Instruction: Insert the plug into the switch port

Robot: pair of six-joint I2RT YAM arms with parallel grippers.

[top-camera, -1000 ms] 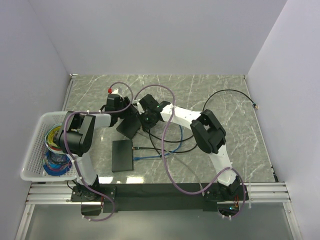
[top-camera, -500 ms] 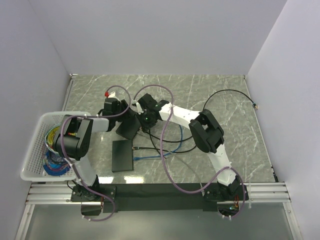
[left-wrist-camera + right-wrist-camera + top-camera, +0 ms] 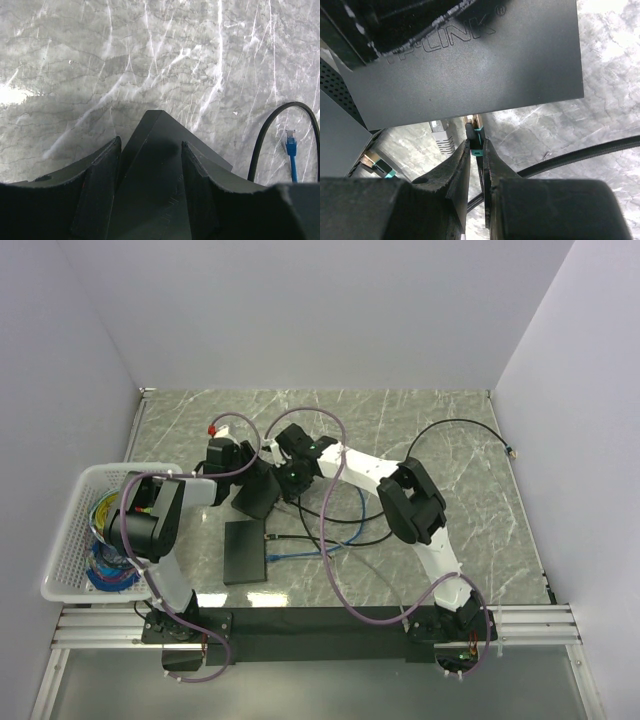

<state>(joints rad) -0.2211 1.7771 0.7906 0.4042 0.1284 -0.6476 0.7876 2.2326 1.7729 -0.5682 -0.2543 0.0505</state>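
Observation:
I need to let go of the teal-clipped plug with my right gripper in the black switch's edge port (image 3: 285, 492) (image 3: 473, 121) next to the grey plug.
A black TP-Link switch (image 3: 257, 492) is held tilted off the table by my left gripper (image 3: 243, 472), whose fingers clamp its body in the left wrist view (image 3: 150, 190). My right gripper (image 3: 291, 478) is shut on a plug with a teal clip (image 3: 476, 145) on a black cable, right under the switch's edge (image 3: 470, 75). The plug's tip sits at the switch underside; whether it is seated in a port is hidden. A grey plug (image 3: 441, 136) hangs beside it.
A second black box (image 3: 245, 551) lies flat on the marble table with a blue cable (image 3: 305, 549) at its side. A white basket (image 3: 75, 540) of cables stands at the left. A long black cable (image 3: 460, 430) loops to the right, and a blue plug (image 3: 291, 147) lies on the table.
My left gripper and the tilted switch have shifted slightly left and to the front over the last second, while my right gripper has barely moved. The holds on switch and plug are unchanged.

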